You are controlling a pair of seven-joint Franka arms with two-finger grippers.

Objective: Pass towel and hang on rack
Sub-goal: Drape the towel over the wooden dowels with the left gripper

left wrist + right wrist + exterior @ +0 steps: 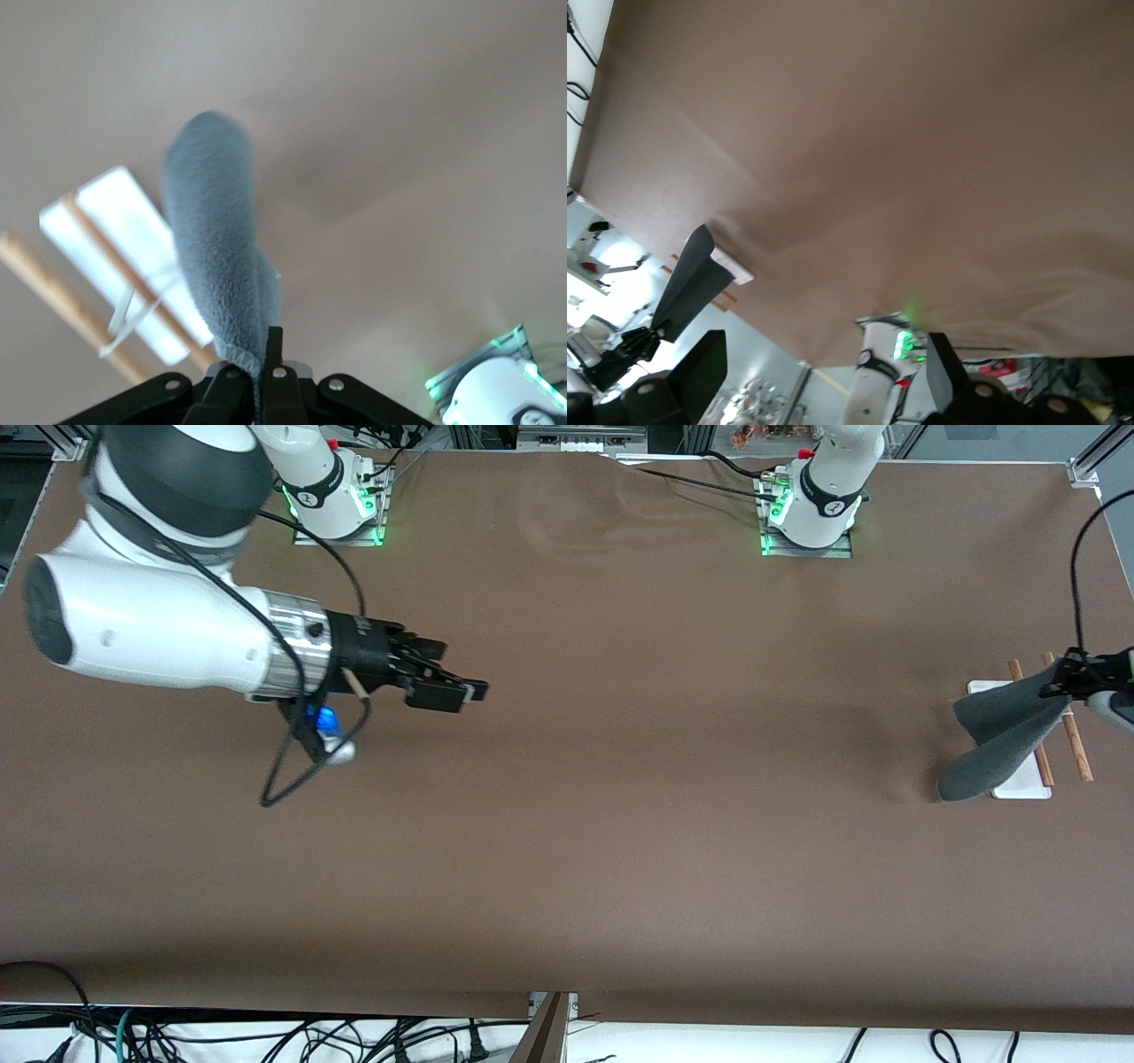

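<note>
Next, my left gripper needs to lower the dark grey towel across the two wooden rods (1031,703) (158,312) above the white base; it's too early to let go.
The dark grey towel (1001,731) hangs from my left gripper (1067,677) over the rack (1028,779) at the left arm's end of the table. The gripper is shut on the towel's hemmed corner. The rack has a white base and two wooden rods (1074,735), partly covered by the towel. In the left wrist view the towel (217,257) hangs down from my fingers (275,354) over the rack (115,239). My right gripper (456,688) is open and empty, held above the table toward the right arm's end. The right wrist view shows the towel (691,283) far off.
The brown table cover (620,824) is bare across the middle. Cables (292,779) hang from the right arm. The arm bases (811,514) stand along the edge farthest from the front camera.
</note>
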